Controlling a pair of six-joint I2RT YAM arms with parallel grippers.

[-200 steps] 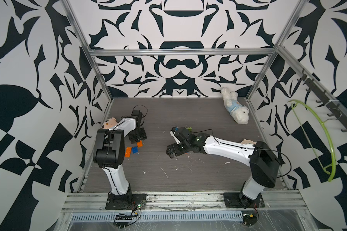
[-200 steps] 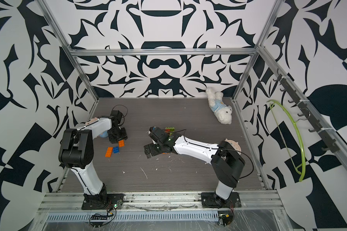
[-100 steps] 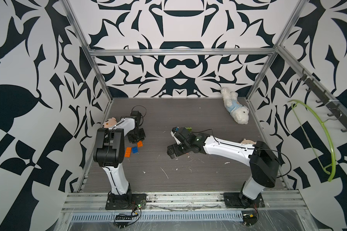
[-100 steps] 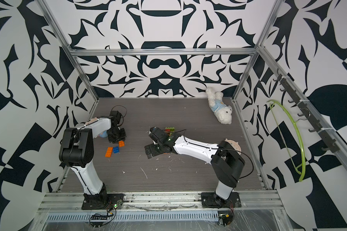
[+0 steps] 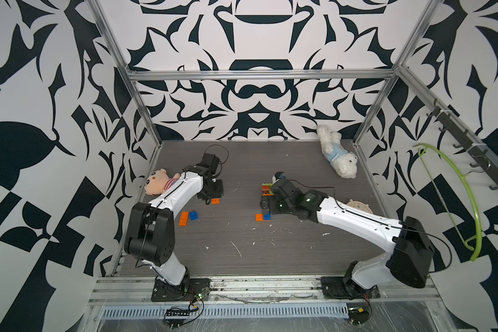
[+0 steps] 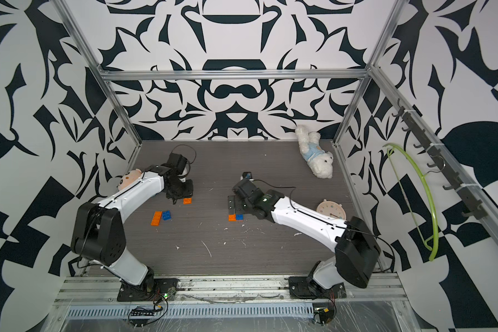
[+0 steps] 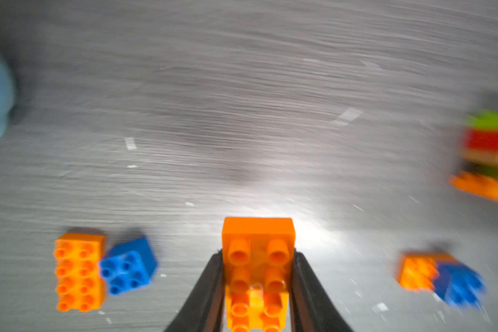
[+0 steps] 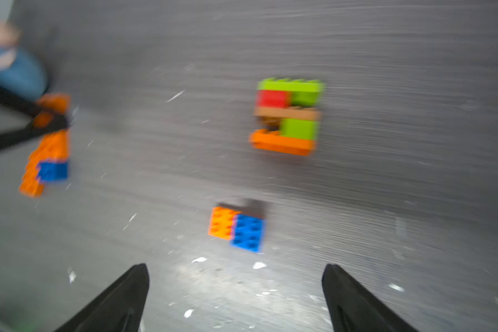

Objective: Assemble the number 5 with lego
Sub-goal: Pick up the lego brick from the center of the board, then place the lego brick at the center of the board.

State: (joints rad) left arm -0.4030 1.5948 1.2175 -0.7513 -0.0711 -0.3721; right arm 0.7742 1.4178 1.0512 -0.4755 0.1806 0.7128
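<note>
The robot's left gripper should set the orange oblong lego brick, now low over the floor, down on the floor (image 5: 267, 241) in front of the orange-and-blue pair.
My left gripper (image 7: 258, 255) is shut on an orange oblong lego brick (image 7: 258, 235), studs facing the camera. In both top views this gripper (image 5: 210, 195) (image 6: 179, 192) is low over the floor at the left, the brick (image 5: 215, 201) at its tip. An orange oblong brick (image 5: 183, 218) and a blue square brick (image 5: 193, 215) lie nearer the front. My right gripper (image 8: 235, 268) (image 5: 266, 204) is open and holds nothing. Just ahead of it lies an orange-and-blue pair (image 8: 236, 228) (image 5: 262, 217). Farther off stands a lime, red and orange stack (image 8: 288, 115) (image 5: 266, 189).
A pink plush (image 5: 156, 184) lies by the left wall behind my left arm. A white plush dog (image 5: 339, 158) is at the back right and a small round clock (image 5: 357, 207) beside my right arm. A green hanger (image 5: 457, 195) hangs on the right wall.
My left gripper has closed on the orange brick and carried it a little toward the middle. My right gripper has drawn back, uncovering the orange-and-blue pair.
</note>
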